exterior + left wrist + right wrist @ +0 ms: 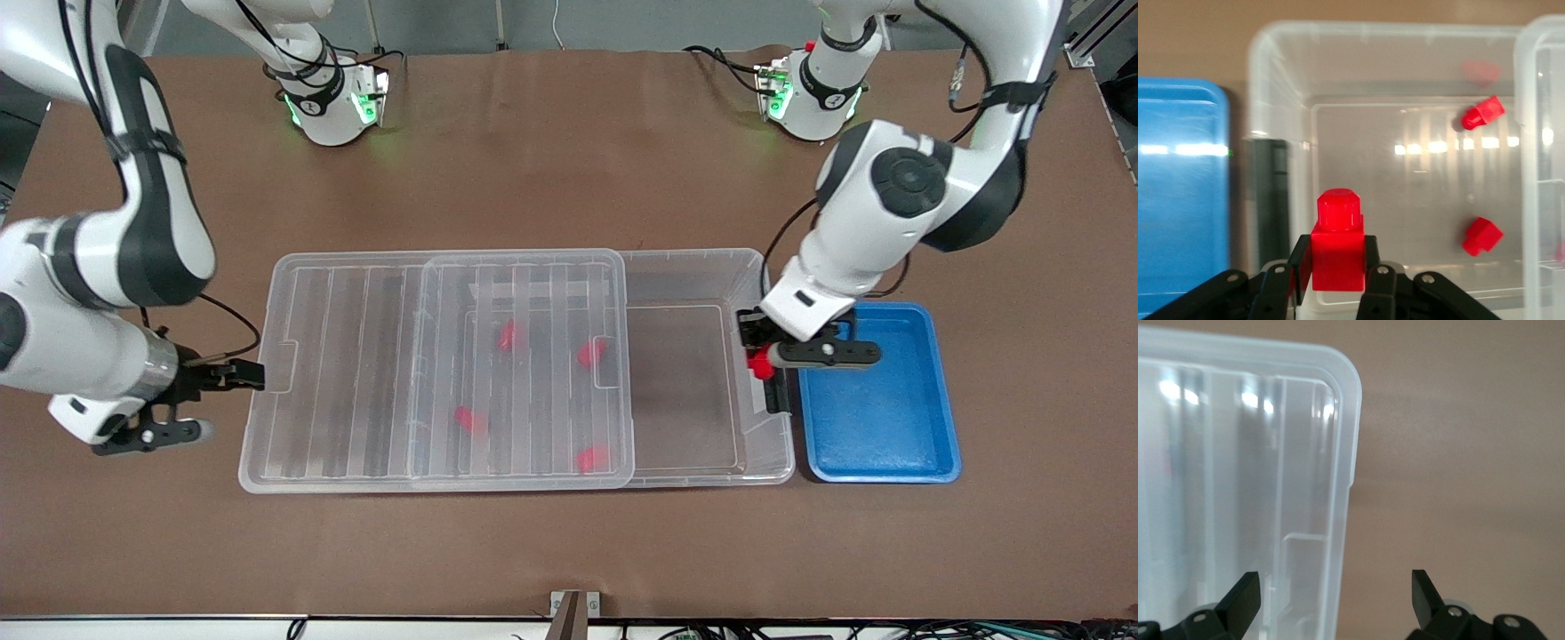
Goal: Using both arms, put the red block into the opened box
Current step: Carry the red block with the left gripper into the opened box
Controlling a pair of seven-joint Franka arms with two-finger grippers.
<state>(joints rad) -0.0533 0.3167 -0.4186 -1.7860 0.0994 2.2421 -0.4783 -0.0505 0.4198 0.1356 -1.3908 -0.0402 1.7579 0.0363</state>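
Note:
Next, my left gripper lets go of the red block on the clear box's uncovered bottom (677, 382) (1381, 205), halfway between the box's lid and black latch.
My left gripper (757, 357) is shut on a red block (759, 366), holding it over the short end rim of the clear box (765, 267), where the black latch (778, 396) sits. In the left wrist view the red block (1338, 243) stands upright between the fingers (1300, 263), over the box's uncovered part (1281, 60). The ribbed lid (356, 373) is slid toward the right arm's end and covers most of the box. My right gripper (252, 375) is open at the lid's short end, and the lid's rim (1341, 520) lies between its fingers.
Several more red blocks (508, 335) lie in the box under the lid. Two loose red blocks (1483, 113) show clearly in the left wrist view. A blue shallow tray (880, 418) sits against the box at the left arm's end. Brown table surrounds everything.

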